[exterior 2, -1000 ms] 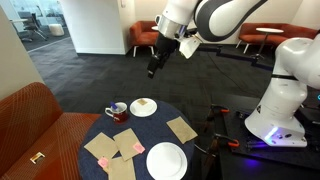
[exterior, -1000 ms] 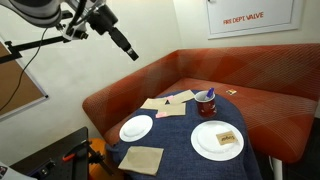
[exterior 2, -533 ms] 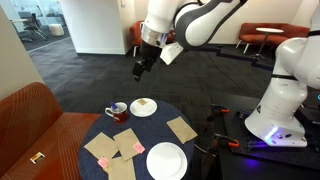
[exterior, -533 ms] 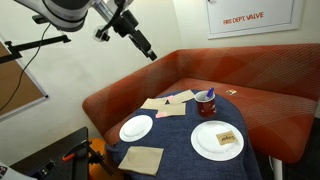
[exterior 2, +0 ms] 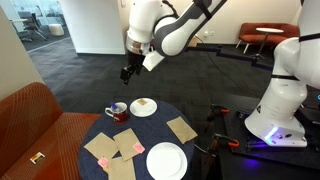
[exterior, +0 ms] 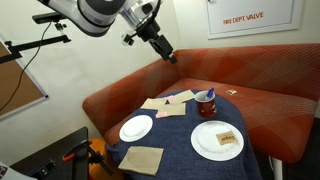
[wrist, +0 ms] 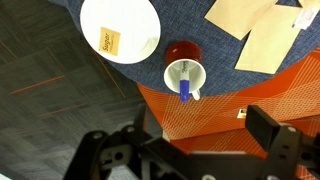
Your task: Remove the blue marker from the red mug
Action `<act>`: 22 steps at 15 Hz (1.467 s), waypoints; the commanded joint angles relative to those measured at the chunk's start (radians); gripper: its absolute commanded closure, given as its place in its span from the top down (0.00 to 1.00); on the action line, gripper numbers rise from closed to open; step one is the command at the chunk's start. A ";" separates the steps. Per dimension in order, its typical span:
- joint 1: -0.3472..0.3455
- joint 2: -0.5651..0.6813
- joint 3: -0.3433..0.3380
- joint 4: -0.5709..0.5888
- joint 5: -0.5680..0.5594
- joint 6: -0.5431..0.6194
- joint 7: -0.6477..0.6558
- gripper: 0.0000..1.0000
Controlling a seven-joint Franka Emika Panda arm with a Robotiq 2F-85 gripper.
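My gripper needs to next move to the blue marker's upper end [exterior: 211, 91] [wrist: 184, 93], which sticks out over the red mug's rim, and close there.
The red mug [wrist: 183, 62] stands on the round dark-blue table [wrist: 200, 40] near its edge by the orange sofa. The blue marker [wrist: 184, 90] stands in it and sticks out over the rim. The mug also shows in both exterior views [exterior: 205, 103] [exterior 2: 117, 112]. My gripper [wrist: 185, 142] is open and empty, high in the air above the sofa side of the table and well apart from the mug. It shows in both exterior views [exterior: 168, 55] [exterior 2: 126, 72].
Two white plates [exterior: 136, 127] [exterior: 217, 139] lie on the table; one carries a small yellow packet [wrist: 107, 42]. Tan napkins [wrist: 266, 40] [exterior: 141, 158] and pink notes [exterior 2: 131, 147] lie around. The orange sofa [exterior: 250, 100] curves round the table. A white robot base [exterior 2: 280, 100] stands beside it.
The arm has swung across towards the mug's side of the table and come a little lower. Nothing on the table has moved.
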 commanded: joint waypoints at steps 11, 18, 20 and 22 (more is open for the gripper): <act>0.102 0.317 -0.109 0.298 0.108 -0.037 -0.116 1.00; 0.099 0.432 -0.112 0.431 0.159 -0.073 -0.203 0.96; 0.097 0.455 -0.111 0.463 0.170 -0.089 -0.222 0.83; 0.098 0.474 -0.114 0.490 0.173 -0.105 -0.228 0.66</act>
